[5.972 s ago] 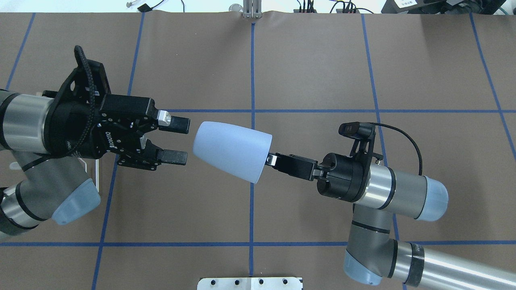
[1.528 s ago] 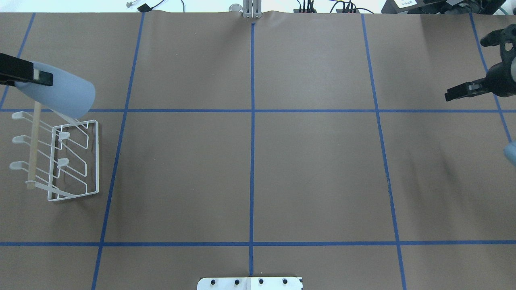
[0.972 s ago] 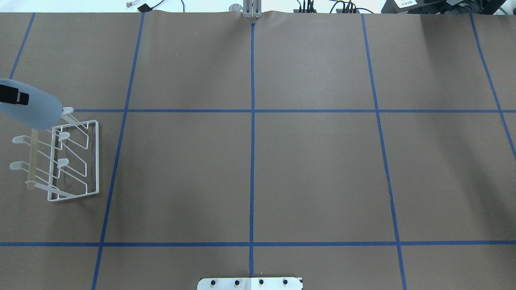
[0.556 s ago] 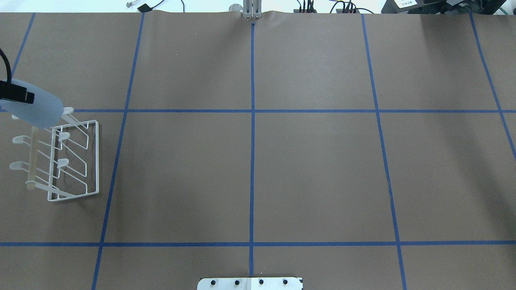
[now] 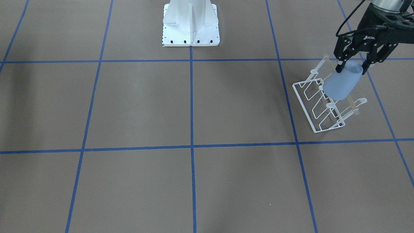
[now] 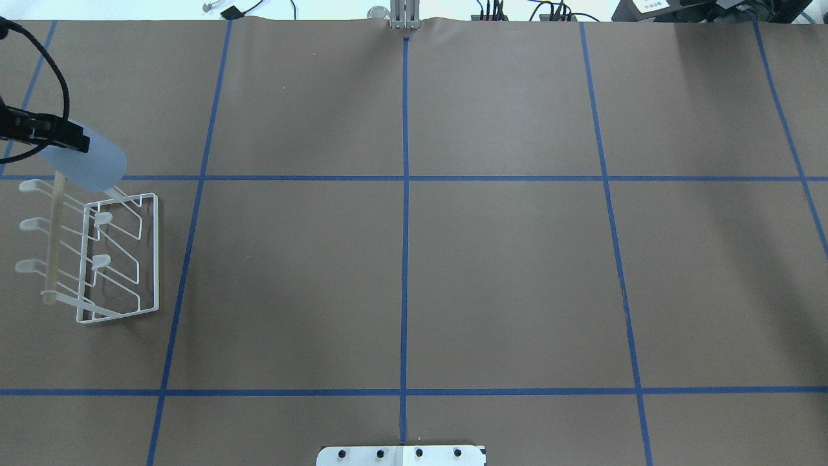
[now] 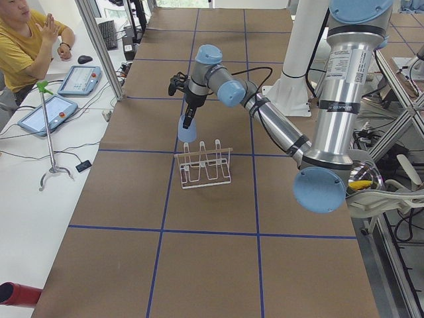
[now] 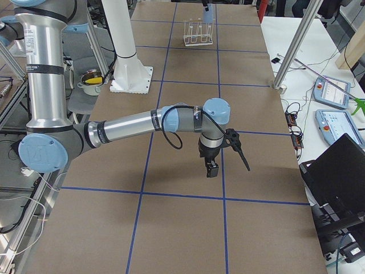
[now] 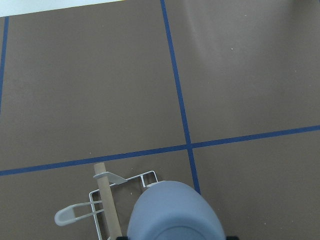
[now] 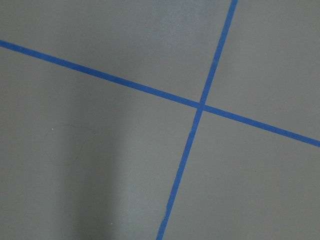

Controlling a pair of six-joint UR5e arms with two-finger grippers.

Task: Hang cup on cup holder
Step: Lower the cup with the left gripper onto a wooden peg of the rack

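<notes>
My left gripper has the light-blue cup. It will let go of it on the white cup holder's peg (image 5: 321, 113) just past the cup's opening.
My left gripper (image 5: 352, 67) is shut on the narrow base end of the light-blue cup (image 5: 342, 82). It holds the cup tilted, mouth down, over the far end of the white wire cup holder (image 5: 330, 105). In the overhead view the cup (image 6: 87, 163) covers the holder's (image 6: 50, 259) far prong on the slanted side. The left wrist view shows the cup to the right of the holder's wooden rod (image 9: 106, 200). My right gripper (image 8: 211, 169) points down over bare table far from the holder; I cannot tell whether it is open or shut.
The robot's white base (image 5: 190, 22) stands at the table's near middle. Blue tape lines (image 6: 405, 259) mark a grid on the brown table. An operator (image 7: 26, 46) sits beyond the far edge beside tablets.
The cup has shifted right, toward the table's middle, and now covers the far prong that showed beside it before. The right arm left the overhead view earlier.
</notes>
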